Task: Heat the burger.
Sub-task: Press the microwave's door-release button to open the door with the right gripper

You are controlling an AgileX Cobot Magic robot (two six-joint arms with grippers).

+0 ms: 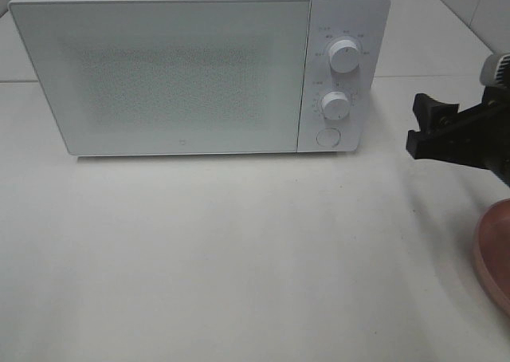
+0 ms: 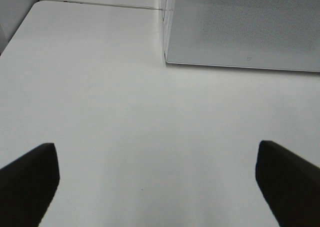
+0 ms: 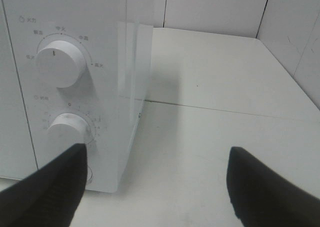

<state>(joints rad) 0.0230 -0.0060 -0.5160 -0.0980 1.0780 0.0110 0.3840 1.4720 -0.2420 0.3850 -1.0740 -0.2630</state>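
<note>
The empty fingers of my right gripper should close in front of the round button (image 1: 328,137) (image 3: 88,175) below the microwave's knobs, ready to push it.
The burger is out of view in all three views. The white microwave (image 1: 159,67) stands at the back of the table with its door shut. My right gripper (image 1: 418,124) hangs open and empty to the right of the control panel, level with the lower knob (image 1: 335,105). In the right wrist view the right gripper (image 3: 156,152) faces the microwave's front right corner (image 3: 125,62), with the upper knob (image 3: 61,62) and the lower knob (image 3: 71,129) in sight. My left gripper (image 2: 156,147) is open over bare table, in front of the microwave's left corner (image 2: 240,22).
A shallow pink plate (image 1: 494,254) lies at the table's right edge, below the right arm; nothing shows on its visible part. A round button (image 1: 327,136) sits under the knobs. White table (image 1: 239,258) stretches in front of the microwave.
</note>
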